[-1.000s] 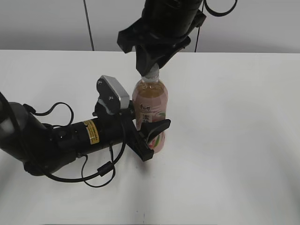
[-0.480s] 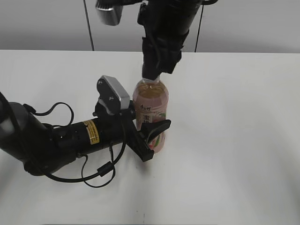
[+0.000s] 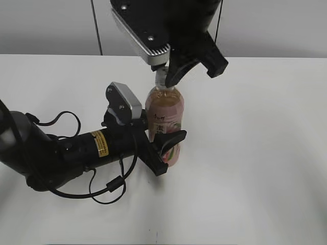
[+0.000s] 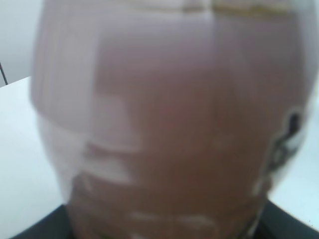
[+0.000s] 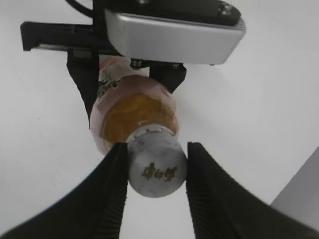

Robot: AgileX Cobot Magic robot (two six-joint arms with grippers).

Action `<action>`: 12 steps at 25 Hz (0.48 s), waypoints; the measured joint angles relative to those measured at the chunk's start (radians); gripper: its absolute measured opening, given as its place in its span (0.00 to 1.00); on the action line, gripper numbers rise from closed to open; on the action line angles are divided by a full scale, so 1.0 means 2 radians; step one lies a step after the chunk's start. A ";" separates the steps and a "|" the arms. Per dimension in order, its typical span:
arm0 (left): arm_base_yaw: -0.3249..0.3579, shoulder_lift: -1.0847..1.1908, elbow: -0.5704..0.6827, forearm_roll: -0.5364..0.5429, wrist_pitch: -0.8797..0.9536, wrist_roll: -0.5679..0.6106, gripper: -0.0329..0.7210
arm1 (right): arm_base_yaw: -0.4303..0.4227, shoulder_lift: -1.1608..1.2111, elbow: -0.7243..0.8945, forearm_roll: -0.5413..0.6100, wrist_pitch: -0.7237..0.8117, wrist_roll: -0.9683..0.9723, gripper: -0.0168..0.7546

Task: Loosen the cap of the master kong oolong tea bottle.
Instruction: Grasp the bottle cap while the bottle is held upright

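Next, I set the white cap down on the bare white table (image 3: pixel 262 152) with my right gripper, across the bottle from my left gripper.
The master kong oolong tea bottle (image 3: pixel 164 109) stands upright on the white table, pink label facing the camera. My left gripper (image 3: pixel 164 144) reaches in from the left and is shut on the bottle's lower body. In the left wrist view the bottle (image 4: pixel 169 124) fills the frame, blurred. My right gripper (image 3: pixel 164 76) comes down from above and is shut on the white cap (image 3: pixel 161 77). In the right wrist view the cap (image 5: pixel 157 167) sits between the two black ribbed fingers (image 5: pixel 112 194), touching both, with the bottle's shoulder (image 5: pixel 134 112) below it.
The white table (image 3: pixel 255 153) spreads around the bottle, with a grey wall behind. The left arm's black body and cables (image 3: pixel 61 153) lie across the table's left front. The left wrist camera housing (image 5: pixel 169 35) shows beyond the bottle in the right wrist view.
My right gripper has turned about the cap while staying on it; its wrist camera housing has swung round to the front left. The bottle and left gripper have stayed put.
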 joint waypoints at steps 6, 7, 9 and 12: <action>0.000 0.000 0.000 0.000 0.000 0.000 0.54 | 0.000 0.000 0.000 -0.004 0.000 -0.103 0.37; 0.000 0.000 0.000 -0.001 0.000 0.000 0.54 | 0.000 0.000 0.000 -0.005 0.000 -0.106 0.37; 0.000 0.000 0.000 -0.001 0.002 0.000 0.54 | 0.001 0.000 -0.003 -0.008 0.001 -0.110 0.37; 0.000 -0.001 0.000 -0.001 0.005 0.000 0.54 | 0.001 0.003 -0.012 -0.011 0.006 -0.112 0.37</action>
